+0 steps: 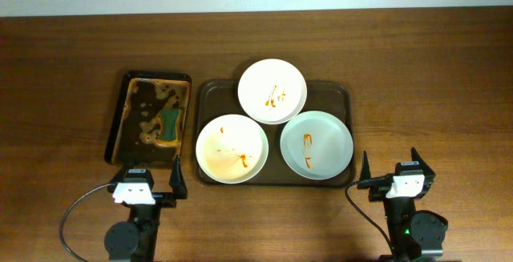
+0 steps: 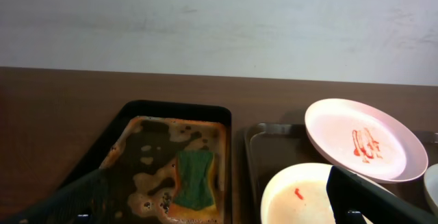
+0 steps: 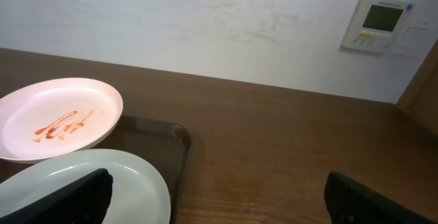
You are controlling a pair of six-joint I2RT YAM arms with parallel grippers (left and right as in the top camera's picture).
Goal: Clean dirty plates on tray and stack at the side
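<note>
The green-and-yellow sponge is in the black tray, and my left gripper should go to it next and close on the sponge's middle (image 1: 168,126) (image 2: 194,183).
Three plates with orange-red sauce smears lie on the dark-brown tray (image 1: 338,95): a white plate (image 1: 272,91) at the back, a cream plate (image 1: 232,148) front left and a mint-green plate (image 1: 316,144) front right. The white plate overlaps the rims of the other two. My left gripper (image 1: 150,178) is open and empty, near the table's front edge in front of the black tray. My right gripper (image 1: 392,168) is open and empty, to the front right of the brown tray. The left wrist view shows the white plate (image 2: 366,138) and the cream plate (image 2: 301,196). The right wrist view shows the white plate (image 3: 58,118) and the mint plate (image 3: 130,183).
A narrower black tray (image 1: 124,102) with brown liquid and foam stands left of the brown tray. A green-and-yellow sponge (image 1: 170,122) lies in it and also shows in the left wrist view (image 2: 195,178). Bare wood table lies left and right of the trays. A wall panel (image 3: 380,24) is behind.
</note>
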